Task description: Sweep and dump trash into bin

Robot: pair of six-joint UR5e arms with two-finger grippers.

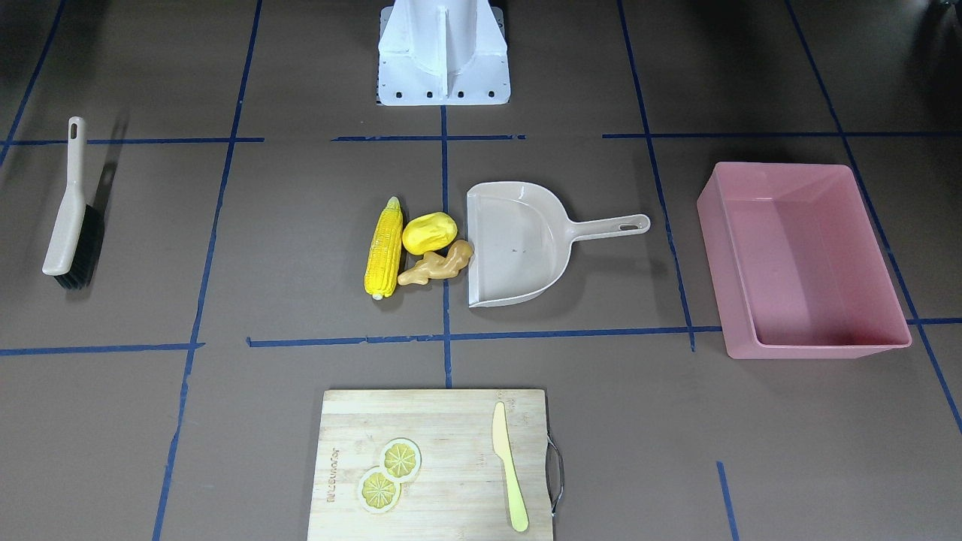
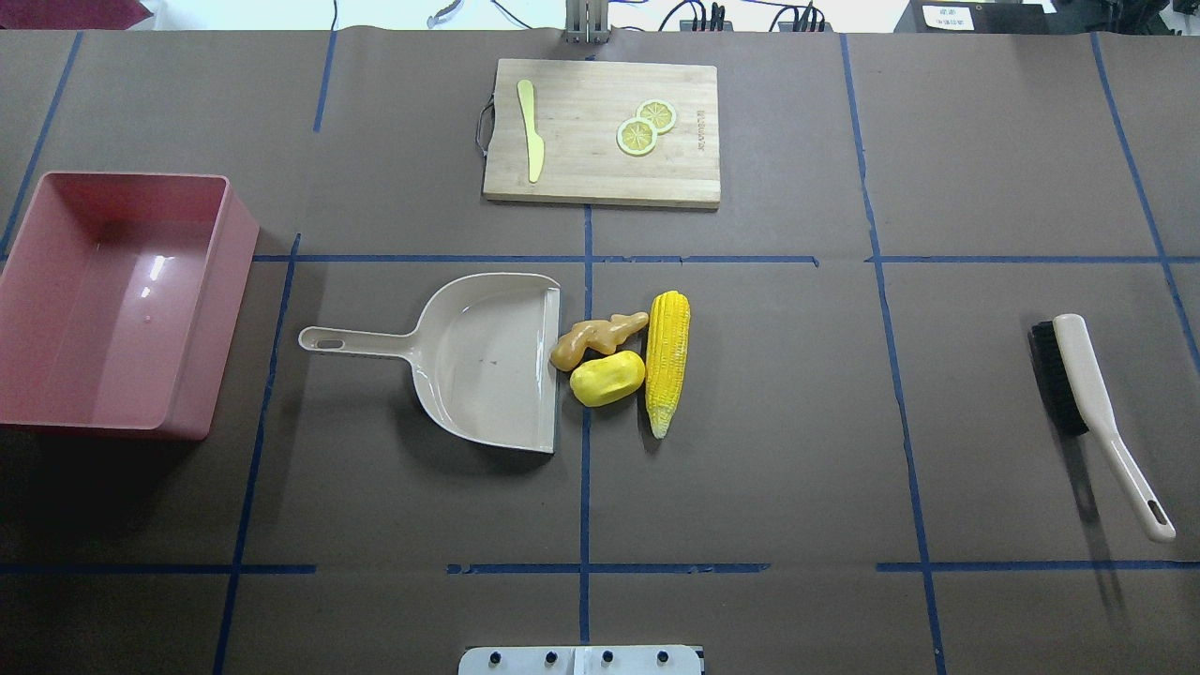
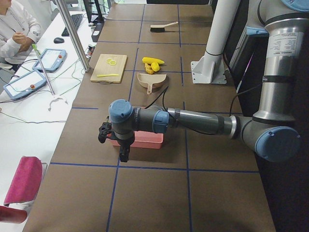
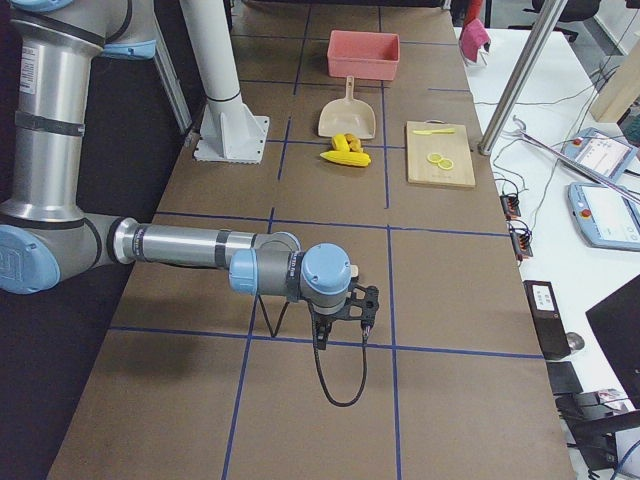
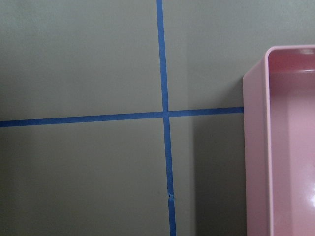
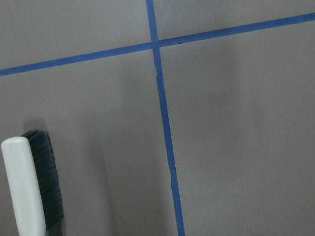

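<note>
The robot's right gripper will go to the white brush next and close on the handle's end [image 1: 77, 143], away from the black bristles.
The trash lies mid-table: a yellow corn cob [image 1: 384, 249] [image 2: 667, 361], a yellow potato-like lump [image 1: 429, 233] [image 2: 607, 378] and a tan ginger root [image 1: 438, 264] [image 2: 595, 338], right at the open mouth of a white dustpan [image 1: 518, 248] [image 2: 478, 366]. The pink bin [image 1: 815, 349] [image 2: 225, 309] stands empty beyond the dustpan's handle. My left gripper [image 3: 103, 133] hangs beside the bin's outer end; the left wrist view shows the bin's wall [image 5: 256, 157]. My right gripper [image 4: 345, 305] hangs at the opposite table end. Both are wide open.
A white brush with black bristles [image 1: 71, 210] [image 2: 1087, 394] [image 6: 24, 187] lies near my right gripper. A wooden cutting board [image 1: 451, 466] [image 2: 581, 169] with a pale knife [image 1: 509, 466] and lemon slices [image 1: 389, 473] sits at the far edge. Robot base [image 1: 443, 52].
</note>
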